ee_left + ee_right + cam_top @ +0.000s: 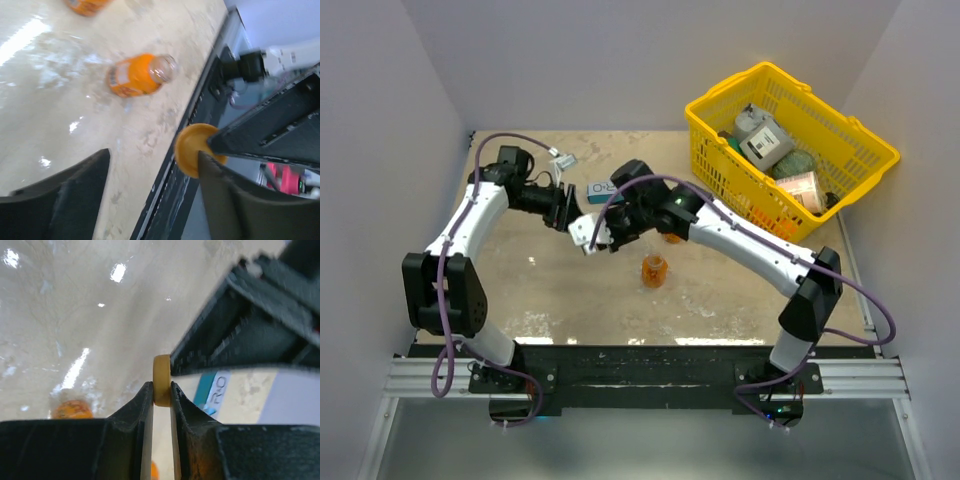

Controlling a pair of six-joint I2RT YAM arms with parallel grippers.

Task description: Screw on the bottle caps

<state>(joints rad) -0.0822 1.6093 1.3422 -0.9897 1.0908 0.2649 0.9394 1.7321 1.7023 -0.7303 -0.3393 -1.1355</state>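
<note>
My right gripper has the bottle cap, now on edge between its tips. It will let go of it on the bare table [704, 300] next to the uncapped orange bottle, toward the front edge.
In the right wrist view a small brownish-orange bottle cap [161, 380] stands on edge between the tips of my right gripper [161, 387], which is shut on it. The left wrist view shows the same bottle cap [192, 147] beside one finger of my left gripper [152, 160], whose jaws stand wide open. From above, the left gripper [572, 222] and right gripper [604, 236] meet tip to tip over the left part of the table. One orange bottle [655, 268] stands uncapped just in front of them. A second bottle [671, 238] is mostly hidden under the right arm.
A yellow basket [715, 140] with several items stands at the back right. A blue-and-white box [600, 188] lies behind the grippers. The white side walls stand close on both sides.
</note>
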